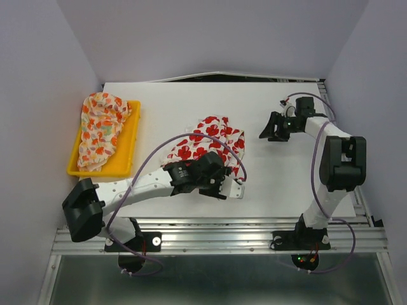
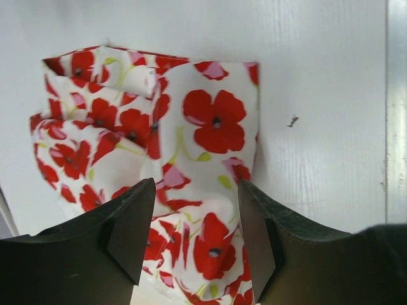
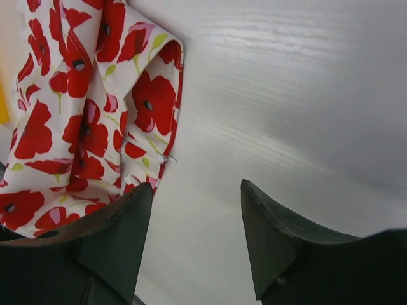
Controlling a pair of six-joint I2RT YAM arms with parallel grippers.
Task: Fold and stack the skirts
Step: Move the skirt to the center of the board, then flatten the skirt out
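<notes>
I need to next move my left gripper over to the near corner of the waistband point(image 1: 240, 178) point(image 2: 254, 70) on the white skirt with large red flowers and close it there.
The white skirt with large red flowers point(image 1: 208, 141) lies bunched and partly folded near the middle of the table. My left gripper point(image 1: 222, 184) hovers over its near edge. In the left wrist view the left gripper point(image 2: 196, 190) is open, its jaws wide apart with the flowered skirt point(image 2: 191, 127) lying loose beneath them. My right gripper point(image 1: 268, 130) is to the right of that skirt, apart from it. In the right wrist view the right gripper point(image 3: 197, 187) is open over bare table, with the flowered skirt point(image 3: 89, 108) off to its left. The cream skirt with the small orange print point(image 1: 102, 127) lies crumpled in the tray.
A yellow plastic tray point(image 1: 130, 143) sits at the table's left side and holds the cream skirt. The white table point(image 1: 286, 184) has grey walls on three sides. A metal rail runs along its near edge by the arm bases.
</notes>
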